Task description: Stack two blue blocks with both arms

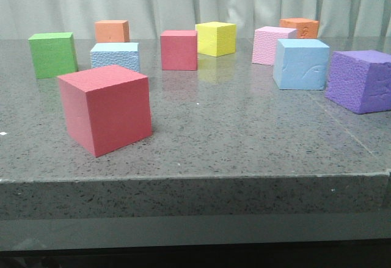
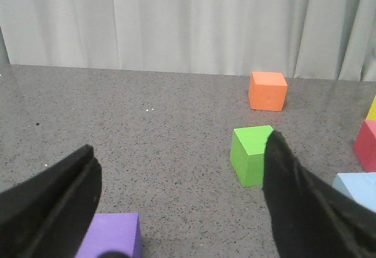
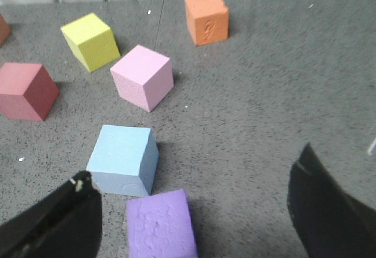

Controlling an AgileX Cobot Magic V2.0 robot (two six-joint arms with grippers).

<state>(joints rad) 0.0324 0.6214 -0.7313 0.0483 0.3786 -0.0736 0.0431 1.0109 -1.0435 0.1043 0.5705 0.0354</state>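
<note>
My right gripper is going to close on the opposite sides (image 1: 300, 58) (image 3: 124, 159) of the smooth sky-blue block, the one that stands next to the rough purple cube.
The smooth sky-blue block (image 1: 300, 64) with a curved scratch stands at the right of the table. In the right wrist view this block (image 3: 123, 159) lies just beyond the left finger. The rough sky-blue block (image 1: 115, 56) stands at the left, behind a big red cube (image 1: 105, 108). A corner of a light blue block (image 2: 358, 187) shows at the edge of the left wrist view. My left gripper (image 2: 181, 146) is open and empty above the table. My right gripper (image 3: 194, 168) is open and empty. Neither gripper shows in the front view.
The rough purple cube (image 1: 360, 80) sits next to the smooth blue block and lies between the right fingers (image 3: 161, 224). Pink (image 1: 273, 44), yellow (image 1: 215, 38), red (image 1: 179, 49), green (image 1: 53, 54) and two orange cubes (image 1: 112, 30) (image 1: 299, 27) stand behind. A smooth purple cube (image 2: 111, 234) lies by the left finger.
</note>
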